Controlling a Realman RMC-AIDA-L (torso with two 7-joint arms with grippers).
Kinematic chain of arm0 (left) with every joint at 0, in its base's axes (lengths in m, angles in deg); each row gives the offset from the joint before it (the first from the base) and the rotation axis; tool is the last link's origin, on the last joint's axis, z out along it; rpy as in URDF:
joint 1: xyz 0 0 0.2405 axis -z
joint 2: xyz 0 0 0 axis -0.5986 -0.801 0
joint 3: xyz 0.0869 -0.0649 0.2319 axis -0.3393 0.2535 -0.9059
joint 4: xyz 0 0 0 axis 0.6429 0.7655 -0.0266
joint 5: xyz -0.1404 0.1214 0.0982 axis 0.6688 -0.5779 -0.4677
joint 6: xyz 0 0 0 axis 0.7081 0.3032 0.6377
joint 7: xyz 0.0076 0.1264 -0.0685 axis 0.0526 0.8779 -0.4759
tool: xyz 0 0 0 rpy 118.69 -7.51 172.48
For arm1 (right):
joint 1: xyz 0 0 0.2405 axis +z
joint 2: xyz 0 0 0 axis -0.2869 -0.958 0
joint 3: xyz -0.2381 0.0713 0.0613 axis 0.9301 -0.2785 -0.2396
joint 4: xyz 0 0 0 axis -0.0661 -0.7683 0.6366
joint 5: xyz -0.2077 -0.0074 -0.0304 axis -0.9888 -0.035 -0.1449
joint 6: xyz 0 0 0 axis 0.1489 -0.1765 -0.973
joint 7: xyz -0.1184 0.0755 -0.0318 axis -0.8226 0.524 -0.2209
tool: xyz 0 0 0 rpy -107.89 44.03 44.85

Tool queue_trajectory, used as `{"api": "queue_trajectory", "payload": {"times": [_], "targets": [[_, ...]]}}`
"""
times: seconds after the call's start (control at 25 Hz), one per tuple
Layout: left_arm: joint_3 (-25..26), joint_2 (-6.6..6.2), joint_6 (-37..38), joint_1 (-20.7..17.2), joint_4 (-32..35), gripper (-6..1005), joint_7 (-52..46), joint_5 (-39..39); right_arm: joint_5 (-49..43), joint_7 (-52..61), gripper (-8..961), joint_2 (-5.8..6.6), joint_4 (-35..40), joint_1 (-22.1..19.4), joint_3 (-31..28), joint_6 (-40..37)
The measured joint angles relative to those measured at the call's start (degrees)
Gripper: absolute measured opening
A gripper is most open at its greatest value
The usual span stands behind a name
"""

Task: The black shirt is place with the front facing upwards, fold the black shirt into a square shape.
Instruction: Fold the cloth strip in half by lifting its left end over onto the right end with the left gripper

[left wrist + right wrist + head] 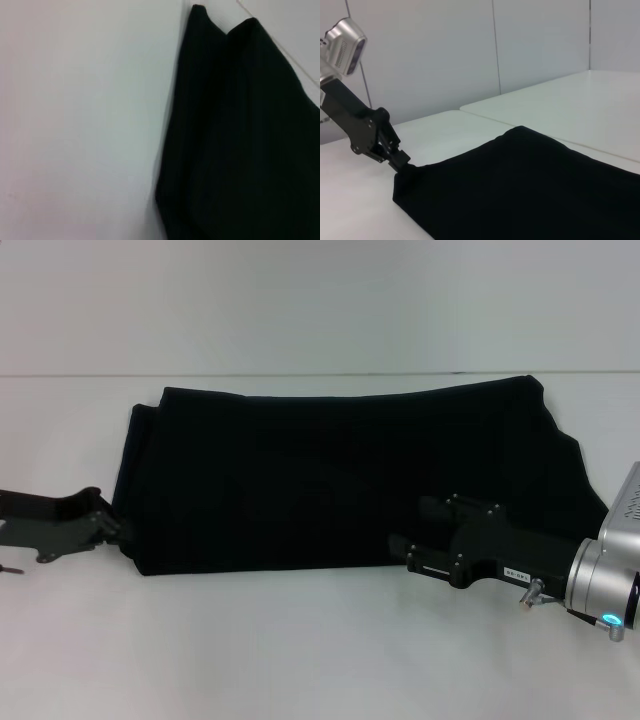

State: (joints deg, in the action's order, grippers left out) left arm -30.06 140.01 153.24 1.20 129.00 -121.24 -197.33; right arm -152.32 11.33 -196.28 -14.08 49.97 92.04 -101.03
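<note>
The near corner of the black shirt lies loose below the left gripper's pinch, so the robot's left gripper should open, back away and take that corner (143, 568) between its fingers.
The black shirt (330, 480) lies folded into a wide band across the white table; no lettering shows. My left gripper (112, 527) is at the band's left end, near its front corner. In the right wrist view that left gripper (402, 162) comes to a narrow tip pinched on the corner of the black shirt (530, 190). My right gripper (410, 535) sits low over the band's near edge, right of the middle, dark against the cloth. The left wrist view shows only the black shirt (250, 140) edge and bare table.
The white table (300, 660) has bare surface in front of the shirt and behind it up to a seam (80, 374). Pale wall panels (445, 50) rise beyond the table in the right wrist view.
</note>
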Motion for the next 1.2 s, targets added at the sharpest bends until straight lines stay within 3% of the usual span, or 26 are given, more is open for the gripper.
{"api": "queue_trajectory", "payload": {"times": [0.44,1.04,1.2], "targets": [[3.2,-0.70,4.5,-1.6,3.0,71,0.0,-0.2,0.1,0.0,766,0.00,0.0,0.1,-0.2,0.0],[3.7,-0.22,4.5,-3.3,2.6,78,0.8,0.5,0.1,0.0,766,0.00,-0.1,-0.2,-0.1,-0.3],[5.2,-0.02,4.9,-4.1,2.8,182,1.0,0.6,0.1,0.0,766,0.00,-0.1,-0.3,-0.1,-0.4]]}}
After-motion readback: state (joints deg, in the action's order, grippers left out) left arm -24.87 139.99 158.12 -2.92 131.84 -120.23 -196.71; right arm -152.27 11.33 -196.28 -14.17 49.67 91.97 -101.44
